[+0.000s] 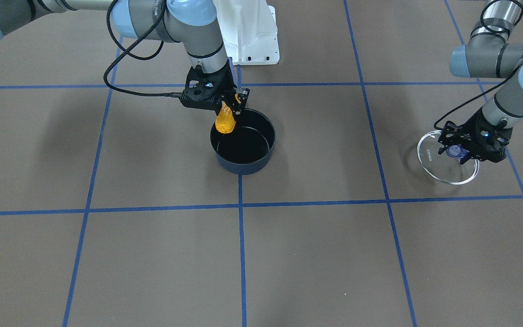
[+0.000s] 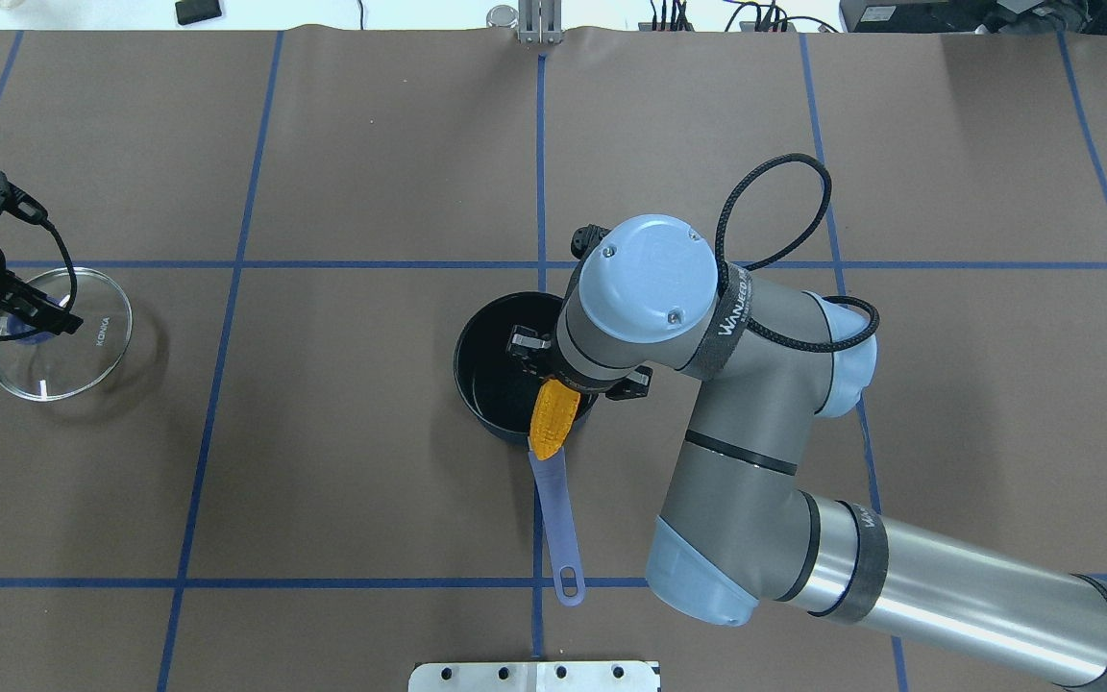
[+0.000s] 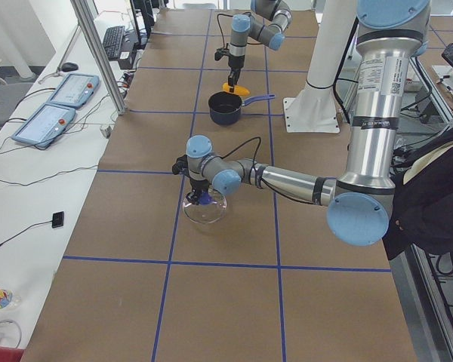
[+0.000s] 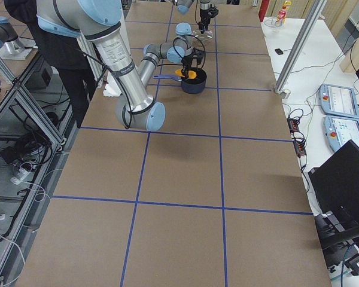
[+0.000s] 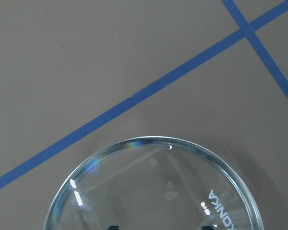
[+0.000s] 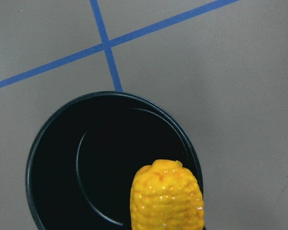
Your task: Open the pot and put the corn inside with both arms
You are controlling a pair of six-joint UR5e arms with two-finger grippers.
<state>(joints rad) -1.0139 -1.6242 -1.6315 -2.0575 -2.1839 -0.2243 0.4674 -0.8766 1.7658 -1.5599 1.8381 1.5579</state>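
Observation:
The robot's left gripper should put the glass lid down flat on the brown table (image 1: pixel 451 159) between the blue tape lines.
The dark navy pot (image 1: pixel 243 167) stands open at the table's middle, and its periwinkle handle (image 2: pixel 558 519) points toward the robot. My right gripper (image 1: pixel 229 108) is shut on the yellow-orange corn (image 1: pixel 225 121) and holds it level above the pot's rim on the handle side. The right wrist view shows the corn (image 6: pixel 166 196) over the pot's black inside (image 6: pixel 62 167). My left gripper (image 1: pixel 459 152) is shut on the blue knob of the glass lid (image 1: pixel 438 170), which is held low above the table far off on my left. The lid (image 5: pixel 158 191) also shows in the left wrist view.
The white base mount (image 1: pixel 248 32) stands behind the pot on the robot's side. Blue tape lines (image 1: pixel 241 206) split the brown table into squares. The right arm's wrist (image 2: pixel 650 279) hangs over the pot's right side in the overhead view.

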